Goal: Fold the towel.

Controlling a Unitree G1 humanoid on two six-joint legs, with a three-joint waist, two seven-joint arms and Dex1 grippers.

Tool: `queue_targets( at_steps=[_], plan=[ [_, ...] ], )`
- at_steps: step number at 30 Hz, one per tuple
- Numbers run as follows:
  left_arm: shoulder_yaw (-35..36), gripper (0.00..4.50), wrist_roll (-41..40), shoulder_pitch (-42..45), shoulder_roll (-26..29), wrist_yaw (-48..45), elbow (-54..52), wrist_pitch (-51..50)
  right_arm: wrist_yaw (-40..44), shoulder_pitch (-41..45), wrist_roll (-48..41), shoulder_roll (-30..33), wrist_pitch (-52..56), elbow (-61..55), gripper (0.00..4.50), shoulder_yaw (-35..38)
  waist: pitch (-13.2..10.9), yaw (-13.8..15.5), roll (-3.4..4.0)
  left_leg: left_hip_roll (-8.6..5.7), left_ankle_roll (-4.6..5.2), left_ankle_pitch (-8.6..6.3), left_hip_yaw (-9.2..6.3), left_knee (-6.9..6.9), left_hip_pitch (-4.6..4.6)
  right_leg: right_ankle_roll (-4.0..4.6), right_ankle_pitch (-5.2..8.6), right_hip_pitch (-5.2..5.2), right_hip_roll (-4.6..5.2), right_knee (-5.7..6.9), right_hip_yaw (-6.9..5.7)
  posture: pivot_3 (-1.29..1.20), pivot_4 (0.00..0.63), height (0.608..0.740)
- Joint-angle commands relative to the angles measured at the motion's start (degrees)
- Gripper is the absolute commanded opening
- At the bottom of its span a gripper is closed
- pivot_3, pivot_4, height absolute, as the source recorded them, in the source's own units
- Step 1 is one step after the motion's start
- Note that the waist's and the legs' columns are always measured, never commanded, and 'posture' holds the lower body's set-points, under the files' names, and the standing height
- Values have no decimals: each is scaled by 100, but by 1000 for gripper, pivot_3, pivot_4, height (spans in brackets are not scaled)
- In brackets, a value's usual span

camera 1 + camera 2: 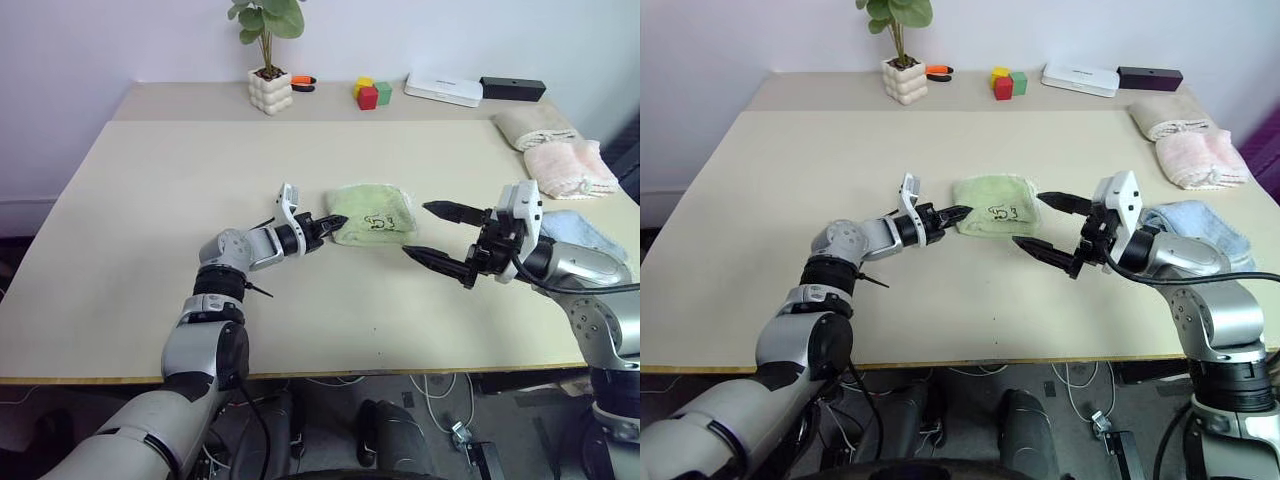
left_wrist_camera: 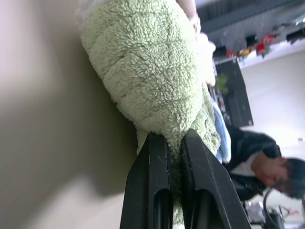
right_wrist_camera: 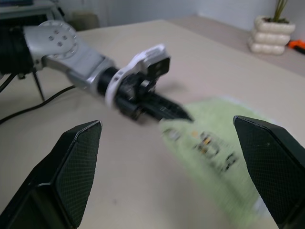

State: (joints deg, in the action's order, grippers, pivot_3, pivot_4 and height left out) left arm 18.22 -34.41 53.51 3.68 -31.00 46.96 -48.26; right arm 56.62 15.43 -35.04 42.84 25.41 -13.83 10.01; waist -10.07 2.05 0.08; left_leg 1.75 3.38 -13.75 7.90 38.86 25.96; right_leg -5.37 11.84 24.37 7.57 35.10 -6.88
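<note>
The light green towel is in for a release. My left gripper needs to let it go on the bare table [image 1: 159,202] between my left arm and the table's side edge.
The light green towel [image 1: 375,215] lies folded in a flat square in the middle of the beige table [image 1: 150,220], its dark embroidered mark facing up. My left gripper [image 1: 335,222] reaches in from the left and is shut on the towel's left edge. In the left wrist view the two black fingers [image 2: 147,191] pinch a fold of the green terry [image 2: 143,71]. My right gripper [image 1: 415,229] hovers just right of the towel, open wide, with nothing between its fingers. In the right wrist view the towel [image 3: 214,148] lies ahead between the spread fingers, with the left gripper [image 3: 183,114] at its far edge.
A light blue folded towel [image 1: 580,232] lies by my right arm, with pink [image 1: 568,168] and beige [image 1: 535,127] folded towels behind it. Along the back edge stand a potted plant [image 1: 270,90], coloured blocks [image 1: 370,93], a white box [image 1: 443,89] and a black box [image 1: 512,88]. A person [image 2: 257,162] sits off to the right of the table.
</note>
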Motion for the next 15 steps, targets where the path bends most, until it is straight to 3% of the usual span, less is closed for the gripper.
queue_targets(
  at_steps=[1,5,11,15],
  plan=[
    [466,31,-61,-94,212,367,-215,765,108,1,-100,135,-132,-138,4500,323,0,-43,-1,1,0,0,1,1,8,0,-1,-2,0,1,1,0,150,740],
    [940,31,-110,-495,461,867,-774,1613,152,75,-123,51,-138,-103,4500,242,-3,-190,-1,8,9,7,2,0,36,-20,-13,25,1,8,0,0,150,740],
    [1761,31,-4,-1268,684,1992,-1490,3086,245,328,-7,-93,-220,153,4500,14,-4,-183,-1,6,13,7,3,3,40,-20,-12,27,-4,10,-2,0,150,740],
    [2183,31,-45,-1778,471,3034,-2059,3782,380,602,114,-176,-328,461,4500,-163,-4,-165,-2,3,12,-5,3,12,41,-18,-12,23,4,7,-1,0,150,740]
  ],
)
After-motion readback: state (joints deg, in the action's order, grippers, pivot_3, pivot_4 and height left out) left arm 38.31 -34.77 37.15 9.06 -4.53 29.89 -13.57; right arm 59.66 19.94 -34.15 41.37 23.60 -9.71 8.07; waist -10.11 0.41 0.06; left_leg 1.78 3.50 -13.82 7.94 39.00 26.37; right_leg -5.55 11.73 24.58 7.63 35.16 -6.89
